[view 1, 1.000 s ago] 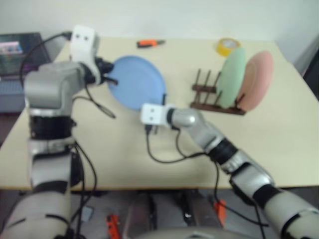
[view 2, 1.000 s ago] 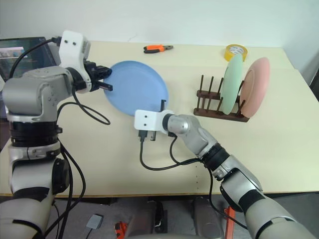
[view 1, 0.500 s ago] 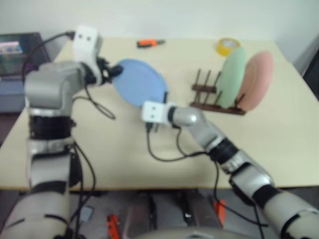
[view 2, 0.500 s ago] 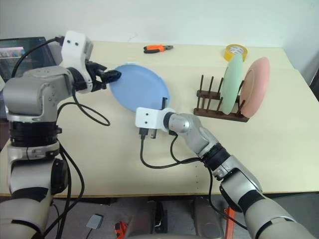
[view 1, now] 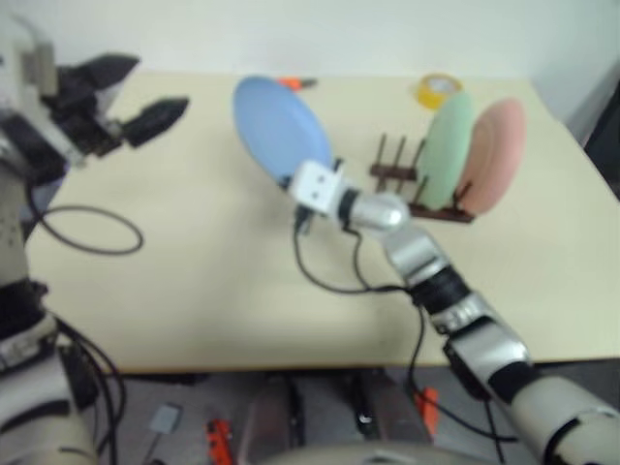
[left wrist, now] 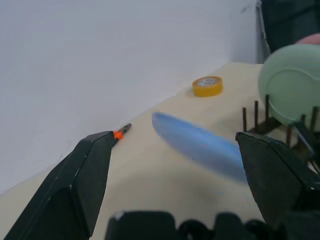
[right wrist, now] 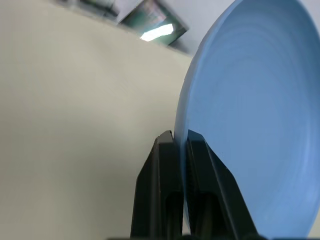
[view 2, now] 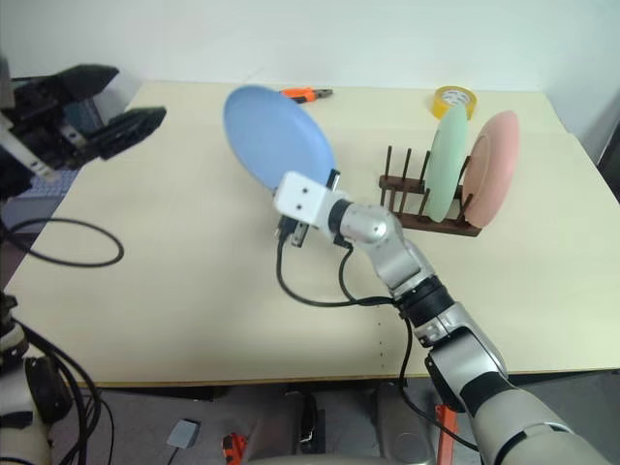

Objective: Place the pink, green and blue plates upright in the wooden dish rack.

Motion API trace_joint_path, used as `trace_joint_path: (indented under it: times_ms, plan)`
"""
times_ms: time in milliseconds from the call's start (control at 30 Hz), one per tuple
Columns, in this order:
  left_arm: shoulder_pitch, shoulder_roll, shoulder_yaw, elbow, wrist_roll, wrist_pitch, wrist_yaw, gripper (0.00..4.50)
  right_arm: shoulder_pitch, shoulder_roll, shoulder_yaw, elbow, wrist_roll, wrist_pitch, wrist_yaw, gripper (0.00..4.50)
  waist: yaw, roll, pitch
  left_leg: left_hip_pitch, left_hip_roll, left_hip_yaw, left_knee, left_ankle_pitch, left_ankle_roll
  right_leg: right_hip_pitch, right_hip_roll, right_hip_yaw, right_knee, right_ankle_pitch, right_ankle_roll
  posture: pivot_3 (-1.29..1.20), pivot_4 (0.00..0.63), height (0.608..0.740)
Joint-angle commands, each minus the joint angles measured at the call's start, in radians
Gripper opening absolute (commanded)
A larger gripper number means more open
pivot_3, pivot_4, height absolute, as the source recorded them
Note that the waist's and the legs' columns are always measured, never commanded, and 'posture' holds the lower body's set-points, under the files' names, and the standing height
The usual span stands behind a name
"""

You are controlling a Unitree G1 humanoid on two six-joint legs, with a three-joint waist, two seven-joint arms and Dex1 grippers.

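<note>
My right gripper will release the blue plate so that it is upright between the empty pegs of the rack, beside the green plate (view 1: 397, 189).
The light blue plate (view 2: 276, 136) is lifted off the table and tilted up on edge, pinched at its lower rim (right wrist: 182, 150) by my right gripper (view 2: 327, 186), which is shut on it. The pale green plate (view 2: 448, 165) and the pink plate (view 2: 489, 167) stand upright side by side at the right end of the dark wooden dish rack (view 2: 407, 199). My left gripper (view 2: 97, 107) hangs open and empty at the far left, well away from the blue plate (left wrist: 197, 145). The rack's left pegs (view 2: 399, 172) hold nothing.
A yellow tape roll (view 2: 456, 99) lies behind the rack. An orange-handled tool (view 2: 308, 93) rests near the table's back edge. A black cable loop (view 2: 58, 242) hangs from my left arm above the table at the left. The cream tabletop (view 2: 194, 281) is bare in front.
My left gripper let go of the blue plate, opened wide and drew back to the left. The right gripper raised the plate and tipped it up on edge.
</note>
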Motion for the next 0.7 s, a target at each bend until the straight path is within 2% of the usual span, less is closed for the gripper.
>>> trace_joint_path:
  times_ms: [33, 133, 300, 500, 700]
  plan:
    - [0.029, 0.002, 0.071, -0.035, -0.059, -0.053, -0.018, 4.28, -0.045, 0.008, -0.130, -0.110, 0.141, 0.063, 0.010, 0.00, 0.003, 0.000, 0.000, 0.000, 0.000, 0.000, 0.000, 0.000, 0.000, 0.000, 0.000, 0.000, 0.000, 0.000, 0.000, 0.00, 0.150, 0.740]
    - [0.104, -0.019, 0.049, -0.034, -0.062, -0.082, -0.033, 4.28, -0.081, 0.008, -0.267, -0.185, 0.305, 0.197, -0.006, 0.00, 0.006, 0.000, 0.000, 0.002, 0.000, 0.001, 0.000, 0.000, 0.000, 0.001, -0.001, 0.001, 0.000, 0.000, 0.000, 0.00, 0.150, 0.740]
    - [0.151, -0.051, -0.005, -0.030, -0.051, -0.117, -0.022, 4.28, -0.140, -0.038, -0.424, -0.260, 0.485, 0.396, -0.056, 0.00, 0.015, 0.000, 0.000, 0.002, 0.001, 0.001, -0.001, 0.000, 0.000, 0.001, -0.003, 0.000, -0.001, -0.002, -0.004, 0.00, 0.150, 0.740]
    - [0.148, -0.062, -0.069, -0.011, -0.028, -0.140, -0.012, 4.28, -0.148, -0.096, -0.545, -0.294, 0.662, 0.603, -0.107, 0.00, 0.015, -0.001, 0.000, 0.004, 0.001, 0.001, -0.005, 0.000, 0.000, 0.001, -0.004, 0.001, 0.000, -0.004, -0.008, 0.00, 0.150, 0.740]
    - [0.146, -0.080, -0.102, 0.001, -0.031, -0.152, 0.001, 4.28, -0.112, -0.171, -0.582, -0.340, 0.748, 0.747, -0.149, 0.00, 0.014, -0.001, 0.000, 0.003, 0.001, 0.001, -0.008, 0.000, 0.000, 0.000, -0.003, 0.001, -0.002, -0.003, -0.006, 0.00, 0.150, 0.740]
